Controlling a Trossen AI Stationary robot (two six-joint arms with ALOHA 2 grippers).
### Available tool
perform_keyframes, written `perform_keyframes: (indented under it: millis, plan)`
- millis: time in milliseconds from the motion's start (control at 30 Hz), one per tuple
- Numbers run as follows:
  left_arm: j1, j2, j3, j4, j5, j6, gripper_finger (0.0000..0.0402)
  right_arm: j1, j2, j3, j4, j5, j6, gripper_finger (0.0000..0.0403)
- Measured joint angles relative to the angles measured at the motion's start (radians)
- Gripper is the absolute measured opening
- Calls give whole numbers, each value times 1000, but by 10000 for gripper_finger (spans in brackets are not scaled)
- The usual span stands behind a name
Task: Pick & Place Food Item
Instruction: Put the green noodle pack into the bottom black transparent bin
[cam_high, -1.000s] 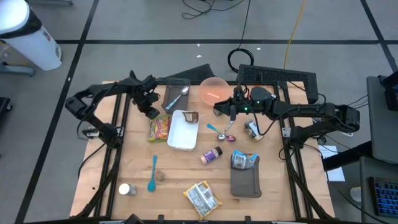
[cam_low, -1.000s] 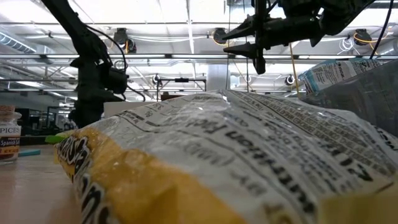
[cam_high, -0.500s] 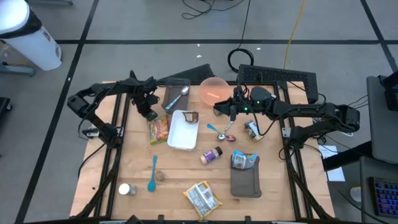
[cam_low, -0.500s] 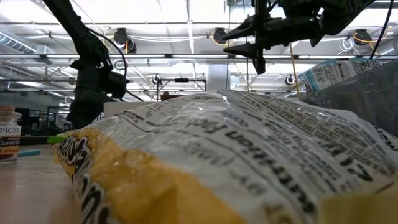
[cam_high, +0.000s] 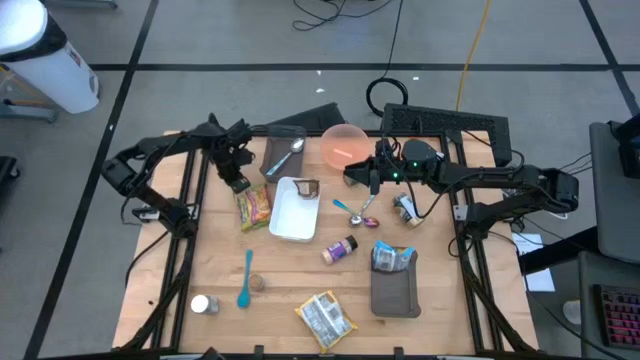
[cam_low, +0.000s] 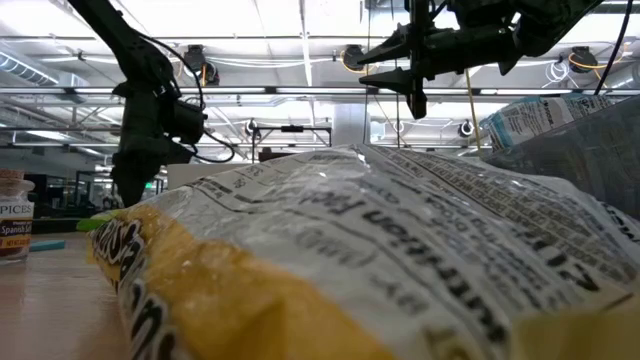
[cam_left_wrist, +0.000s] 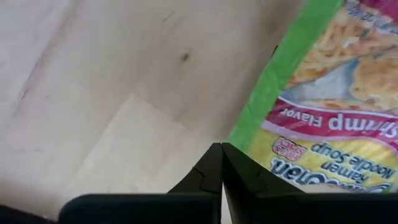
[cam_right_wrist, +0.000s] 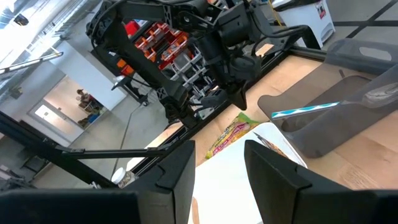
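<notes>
I will open my left gripper's fingers, which are shut at the very corner of the packet, and grip the packet's green edge (cam_left_wrist: 271, 91) before I lift it.
A ramen noodle packet (cam_high: 254, 207), green-edged with red and yellow print, lies flat on the wooden table (cam_high: 280, 300) left of a white tray (cam_high: 293, 210). My left gripper (cam_high: 236, 184) points down at the packet's far left corner and is shut; the same packet (cam_left_wrist: 323, 93) fills the right of the left wrist view. My right gripper (cam_high: 350, 172) hangs level above the table near the pink bowl (cam_high: 343, 143), pointing toward the table's left. In its wrist view its fingers (cam_right_wrist: 177, 171) stand apart with nothing between them. My left gripper comes from above, pointing steeply down, and its shut fingertips (cam_left_wrist: 219, 152) meet right at the packet's green edge (cam_left_wrist: 245, 134) near a corner. The fingertips hide the place of contact, so I see only a thin bit of edge pinched. The rest of the packet lies on the table.
A chip bag (cam_high: 325, 318) at the near edge fills the low view. A blue spoon (cam_high: 246, 278), spice jars (cam_high: 340, 249), a dark tray with a metal spoon (cam_high: 283, 155) and a grey tray with a blue pack (cam_high: 393, 275) lie around. Bare wood shows at the near left.
My left gripper has shut at the packet's far left corner, rolled a little and moved slightly toward the table's left. The packet's far end has shifted a little with it. My right arm has kept still.
</notes>
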Motion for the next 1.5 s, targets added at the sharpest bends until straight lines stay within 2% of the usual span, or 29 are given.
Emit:
perform_keyframes:
  millis: [267, 433, 633, 800, 1000, 1300, 1500]
  plan:
    - [7, 0, 0, -22, -3, -10, 32, 2, 0, 0, 0, 0, 0, 130]
    - [36, 0, 0, -24, 73, -7, 92, 2, 0, 0, 0, 0, 0, 130]
    - [59, 0, 0, -23, 22, -12, 170, 2, 0, 0, 0, 0, 0, 130]
    - [77, 0, 0, -22, 51, 14, 205, 2, 0, 0, 0, 0, 0, 130]
    - [77, 0, 0, -22, 97, 41, 202, 2, 0, 0, 0, 0, 0, 130]
    - [73, 2, 0, -22, 97, 38, 177, 2, 0, 0, 0, 0, -5, 130]
    - [40, 58, 0, -26, 79, 30, 175, 2, 0, 0, 0, 0, -11, 130]
